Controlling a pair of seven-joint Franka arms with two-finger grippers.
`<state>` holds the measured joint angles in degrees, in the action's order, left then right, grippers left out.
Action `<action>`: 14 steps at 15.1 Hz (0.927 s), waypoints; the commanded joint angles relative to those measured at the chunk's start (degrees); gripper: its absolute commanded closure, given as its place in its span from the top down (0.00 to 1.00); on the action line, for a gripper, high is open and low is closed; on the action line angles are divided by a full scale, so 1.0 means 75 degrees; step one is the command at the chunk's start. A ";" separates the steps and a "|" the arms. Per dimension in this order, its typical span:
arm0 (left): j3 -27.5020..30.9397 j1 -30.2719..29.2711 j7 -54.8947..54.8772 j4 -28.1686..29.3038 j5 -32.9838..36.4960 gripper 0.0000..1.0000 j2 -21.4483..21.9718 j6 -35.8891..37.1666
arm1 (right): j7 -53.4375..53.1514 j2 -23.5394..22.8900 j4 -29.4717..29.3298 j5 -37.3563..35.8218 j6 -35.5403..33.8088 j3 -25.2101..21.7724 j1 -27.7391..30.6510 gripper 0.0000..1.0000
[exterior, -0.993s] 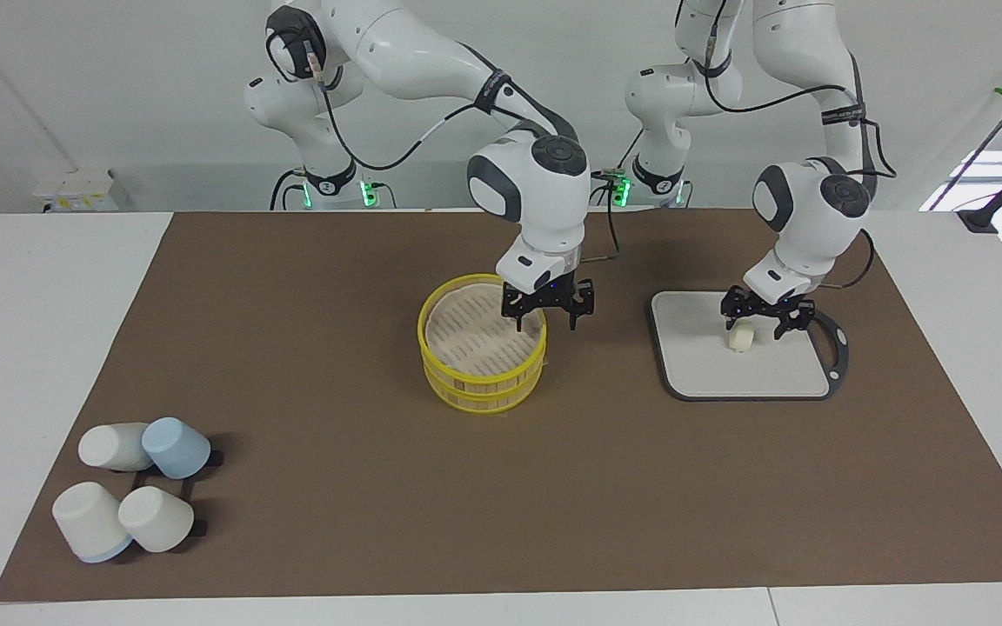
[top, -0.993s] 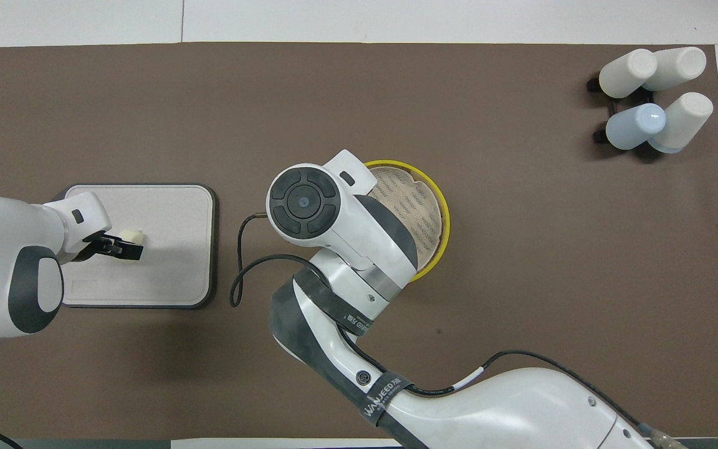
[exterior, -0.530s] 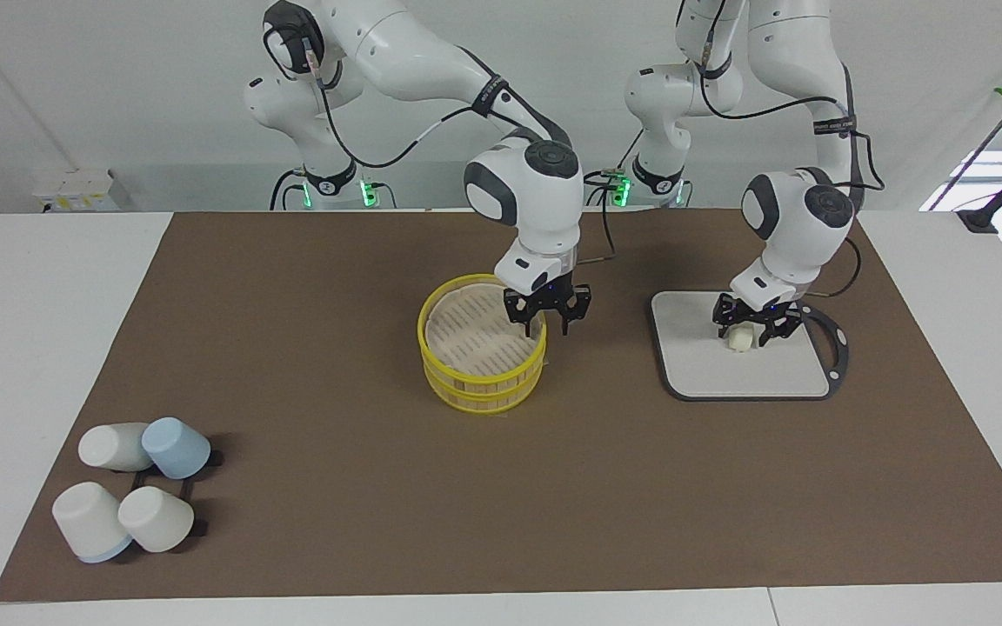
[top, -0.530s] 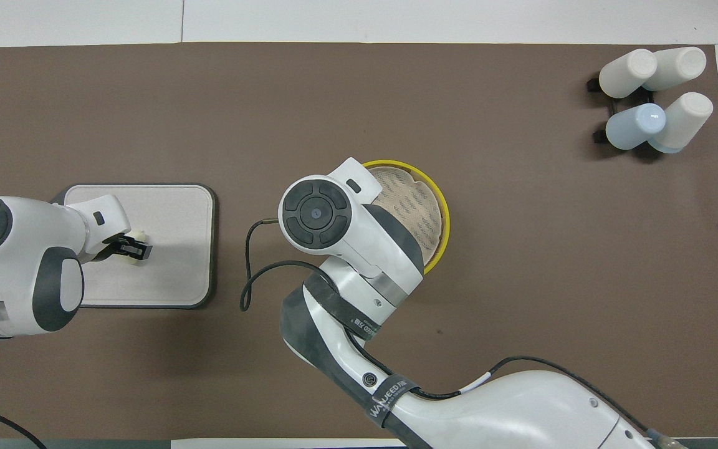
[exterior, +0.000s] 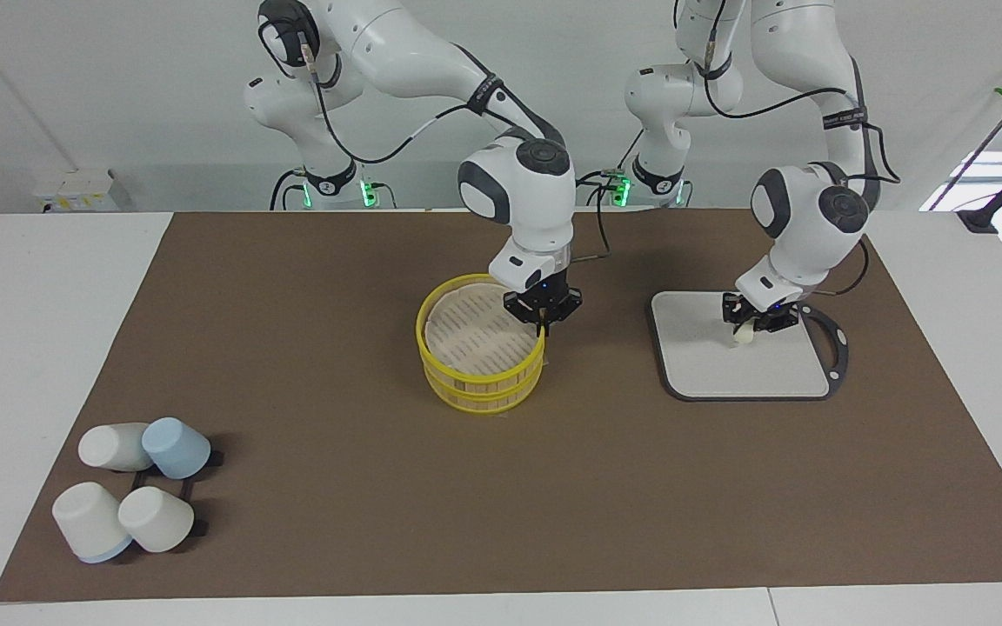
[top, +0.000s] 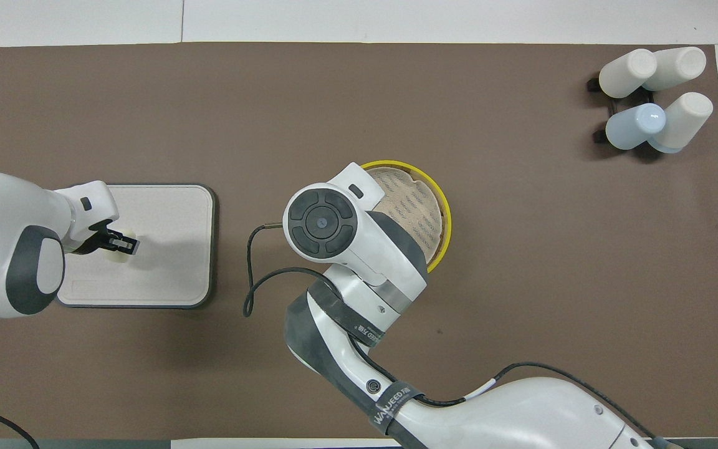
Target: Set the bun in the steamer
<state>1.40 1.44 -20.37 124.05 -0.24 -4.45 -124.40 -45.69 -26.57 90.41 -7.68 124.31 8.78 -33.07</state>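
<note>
The bun, now held low over the grey board, will be let go by my left gripper near the middle of the yellow-rimmed steamer [top: 377, 221].
The bun [exterior: 739, 339] is a small cream lump on the grey board [exterior: 779, 374] toward the left arm's end. My left gripper [exterior: 750, 327] is shut on the bun, low over the board; it also shows in the overhead view [top: 123, 244], with the bun [top: 119, 253] between its fingers. The steamer [exterior: 475, 382] is a yellow-rimmed bamboo basket in the middle of the mat, covered, its woven lid showing. My right gripper [exterior: 542, 323] is shut on the rim of the steamer's lid on the side nearer the board. In the overhead view my right wrist hides that gripper and part of the steamer [top: 443, 206]. The lid is in view, on the steamer.
Several white and blue cups [exterior: 131, 496] lie on a black rack at the mat's corner toward the right arm's end, far from the robots; they also show in the overhead view [top: 652, 100]. The brown mat [exterior: 501, 504] covers the table.
My left gripper closed on the bun and shifted it slightly toward the robots. My right gripper's fingers closed onto the rim of the steamer's lid.
</note>
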 commanded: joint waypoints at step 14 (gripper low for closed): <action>0.0105 0.5560 0.9313 -0.3990 -0.0485 0.27 -0.2815 -0.0517 | 0.7695 0.2463 -0.0361 0.0403 -0.5699 0.0037 0.4477 0.00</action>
<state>0.49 38.86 47.02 94.66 -4.47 -19.71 -122.00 6.09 -11.93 81.93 -5.59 81.36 8.28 -3.36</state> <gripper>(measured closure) 0.731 0.921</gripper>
